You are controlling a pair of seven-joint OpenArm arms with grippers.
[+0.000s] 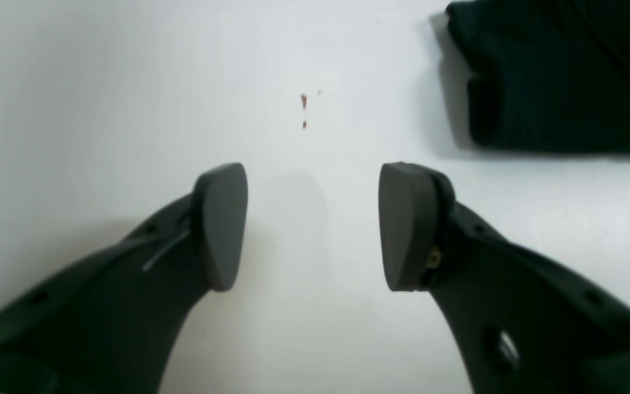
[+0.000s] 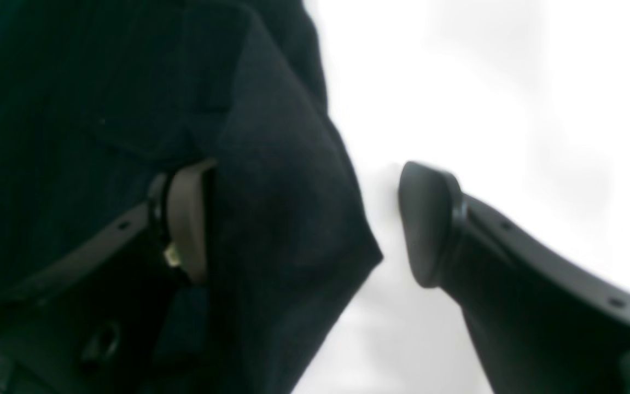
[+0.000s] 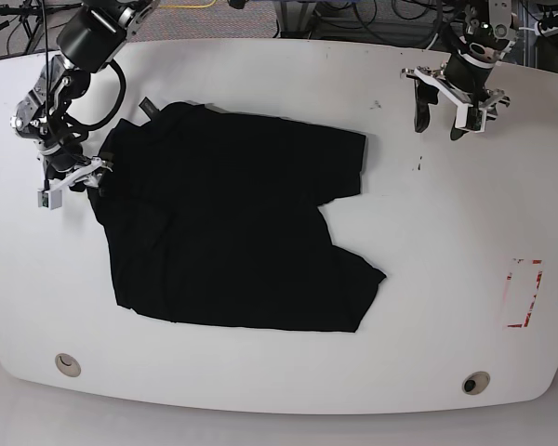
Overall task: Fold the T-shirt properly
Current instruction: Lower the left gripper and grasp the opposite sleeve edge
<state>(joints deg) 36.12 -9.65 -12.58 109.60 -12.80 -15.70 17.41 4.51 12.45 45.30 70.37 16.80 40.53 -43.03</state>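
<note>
The end of the T-shirt's sleeve (image 3: 357,165) (image 1: 480,69) beside the small red marks is the next spot for my left gripper, which should move there and then close.
The black T-shirt (image 3: 232,223) lies spread and wrinkled on the white table (image 3: 446,242), one sleeve pointing to the right. My right gripper (image 3: 73,179) is at the shirt's left edge. In the right wrist view it (image 2: 304,224) is open, with a fold of the T-shirt (image 2: 271,208) between the jaws, lying against the left pad (image 2: 186,224); the other pad (image 2: 430,224) is clear of the cloth. My left gripper (image 3: 449,113) is open and empty over bare table at the far right; in the left wrist view it (image 1: 312,219) is short of the sleeve (image 1: 555,76).
Small red marks (image 1: 304,109) sit on the table ahead of my left gripper. A red rectangle outline (image 3: 523,293) is marked at the right. Two round holes (image 3: 67,364) (image 3: 475,382) are near the front edge. Cables lie behind the table's far edge.
</note>
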